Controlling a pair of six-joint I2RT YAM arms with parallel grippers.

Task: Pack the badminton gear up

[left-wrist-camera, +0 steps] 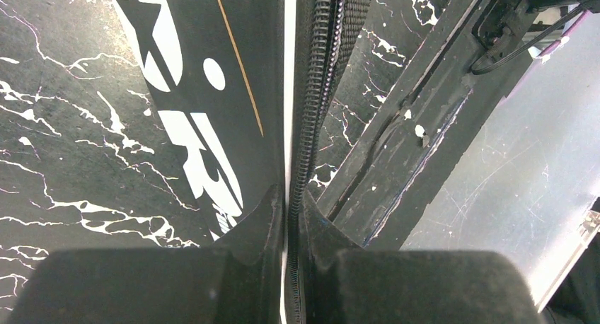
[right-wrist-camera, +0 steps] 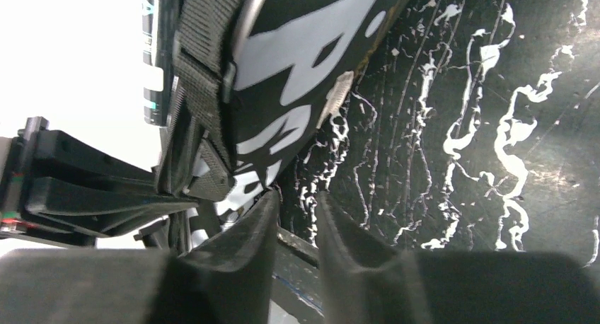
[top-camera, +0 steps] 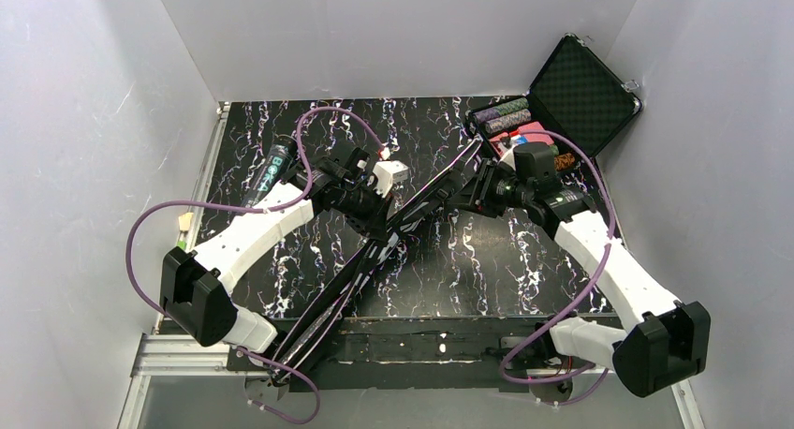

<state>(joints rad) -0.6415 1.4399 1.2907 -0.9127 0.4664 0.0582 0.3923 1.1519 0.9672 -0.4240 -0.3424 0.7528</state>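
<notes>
The black webbing strap is outside my right gripper's narrowed fingers. Next, I open them, move over the bag and pinch the strap's lower end [right-wrist-camera: 212, 179].
The long black racket bag [top-camera: 348, 277] with white lettering lies diagonally across the marble table, from the near left edge toward the far right. My left gripper [top-camera: 386, 223] sits over its middle. In the left wrist view that gripper [left-wrist-camera: 297, 200] is shut on the bag's zipper edge [left-wrist-camera: 316, 112], beside the white letters [left-wrist-camera: 202, 147]. My right gripper [top-camera: 465, 193] is at the bag's far end. In the right wrist view it [right-wrist-camera: 297, 197] stands open with nothing between its fingers, and the bag [right-wrist-camera: 297, 76] lies just beyond its left fingertip. A black teal-printed tube [top-camera: 272, 170] lies at the far left.
An open black hard case [top-camera: 582, 92] of coloured poker chips [top-camera: 510, 118] stands at the far right corner. A black webbing strap [right-wrist-camera: 205, 62] runs along the bag. The table's black front rail [top-camera: 449, 340] and grey walls bound the space.
</notes>
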